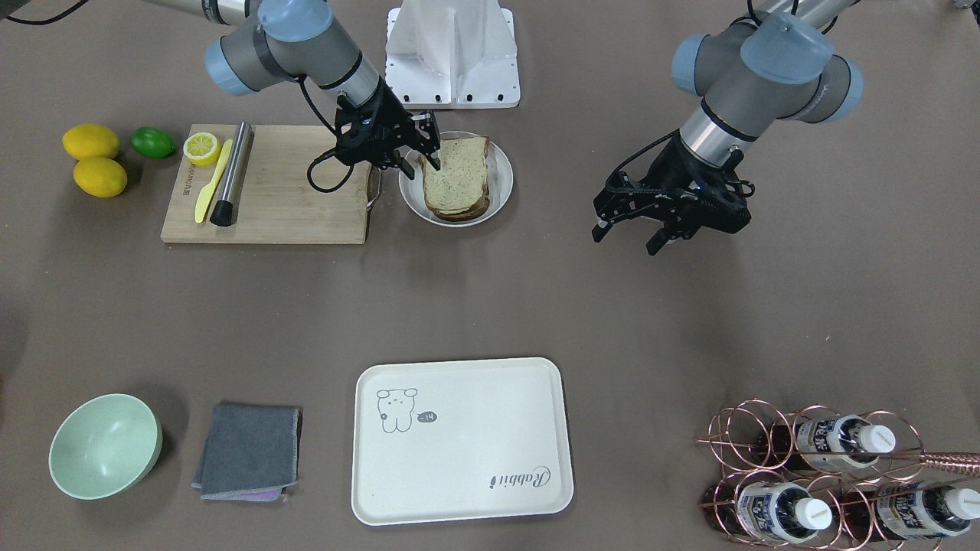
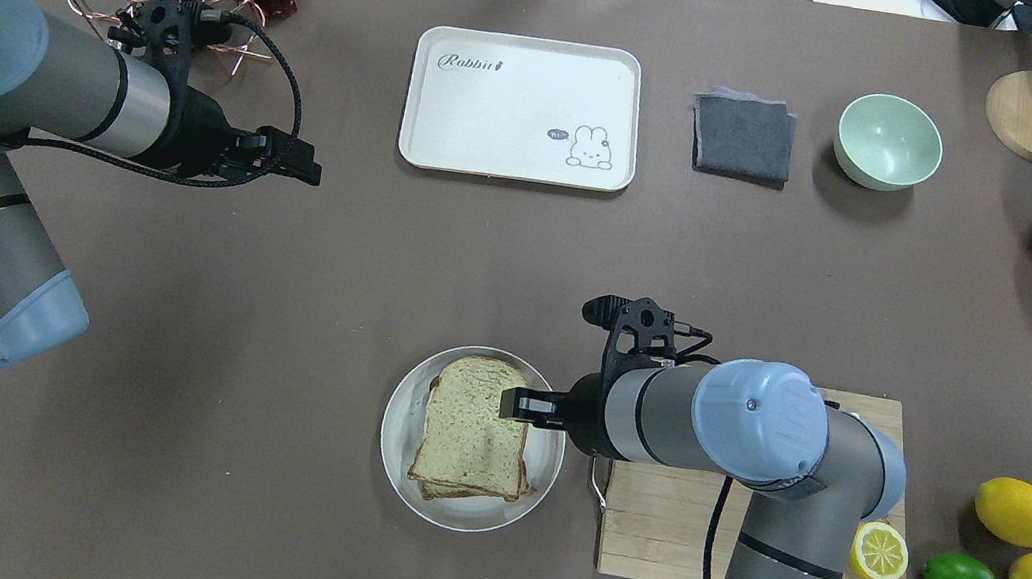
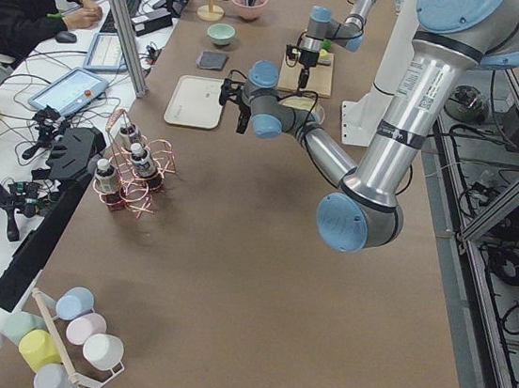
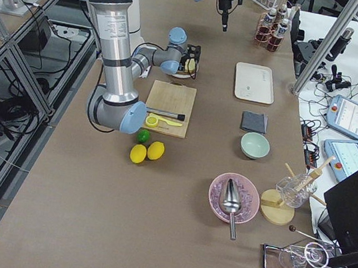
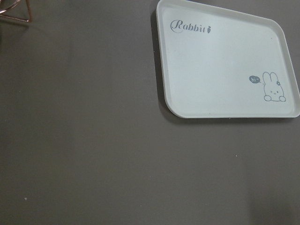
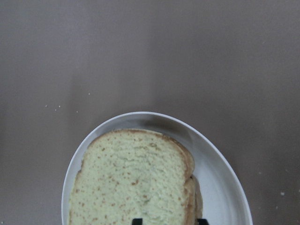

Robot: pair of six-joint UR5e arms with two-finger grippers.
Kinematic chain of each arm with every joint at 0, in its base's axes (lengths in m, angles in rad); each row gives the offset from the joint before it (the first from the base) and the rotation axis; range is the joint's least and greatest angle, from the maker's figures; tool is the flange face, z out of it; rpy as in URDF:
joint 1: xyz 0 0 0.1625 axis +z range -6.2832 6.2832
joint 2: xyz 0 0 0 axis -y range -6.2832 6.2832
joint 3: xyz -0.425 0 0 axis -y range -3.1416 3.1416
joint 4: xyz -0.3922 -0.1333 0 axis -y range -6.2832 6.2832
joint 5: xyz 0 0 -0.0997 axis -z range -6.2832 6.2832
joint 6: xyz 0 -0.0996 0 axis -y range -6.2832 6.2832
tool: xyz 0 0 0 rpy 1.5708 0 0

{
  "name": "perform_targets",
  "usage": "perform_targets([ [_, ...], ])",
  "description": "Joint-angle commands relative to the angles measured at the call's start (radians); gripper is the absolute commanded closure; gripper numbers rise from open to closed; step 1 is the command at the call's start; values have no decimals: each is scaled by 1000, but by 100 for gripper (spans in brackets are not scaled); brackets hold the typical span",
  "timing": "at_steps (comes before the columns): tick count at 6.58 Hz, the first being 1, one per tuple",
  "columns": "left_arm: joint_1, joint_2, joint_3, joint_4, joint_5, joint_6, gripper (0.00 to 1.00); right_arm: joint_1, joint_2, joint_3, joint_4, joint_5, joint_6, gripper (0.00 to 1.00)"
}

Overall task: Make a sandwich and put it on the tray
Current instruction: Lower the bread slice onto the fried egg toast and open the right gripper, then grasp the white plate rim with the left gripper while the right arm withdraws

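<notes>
The rim [image 1: 511, 177] of the pale-grey plate, at the side that faces away from the cutting board, will be gripped by my left gripper.
The sandwich [image 1: 457, 177] is a stack of speckled tan bread slices on a round pale-grey plate [image 1: 505, 187]; no egg shows between them. My right gripper [image 1: 419, 164] hangs open just above the stack's edge nearest the cutting board. In the right wrist view its two fingertips [image 6: 137, 221] stand apart at the edge of the bread [image 6: 136, 178]. The cream tray [image 1: 462, 459] with the cartoon and "Rabbit" script lies bare on the operators' side. My left gripper [image 1: 624, 239] is open and empty above bare table, and its wrist view shows the tray [image 5: 220, 70].
A wooden cutting board [image 1: 283, 191] beside the plate holds a yellow knife, a metal cylinder and a lemon half. Two lemons and a lime [image 1: 153, 142] lie beyond it. A green bowl [image 1: 105, 445] and a grey cloth [image 1: 249, 451] flank the tray; a copper bottle rack [image 1: 827, 474] stands on its other side.
</notes>
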Motion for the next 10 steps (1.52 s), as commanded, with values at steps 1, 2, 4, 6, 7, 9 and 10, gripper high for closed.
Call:
perform_targets([
  [1,8,-8,0,-2,1,-8,2,99,-11,15,-11,68,2,1],
  [2,14,-26,-4,0,1,-16,2,205,-11,15,-34,198,2,1],
  [4,92,-61,-7,0,27,-150,2,380,-57,8,-49,365,-13,1],
  [6,223,-62,-33,-3,175,-201,2,495,-120,-14,-46,415,-138,1],
  [7,268,-56,-36,-28,196,-208,3,540,-137,-24,-46,422,-151,1],
  [9,415,-48,-30,-45,344,-244,39,577,-138,-54,-46,428,-171,1],
  [10,475,-46,-23,-45,398,-244,54,583,-144,-67,-43,426,-185,1],
])
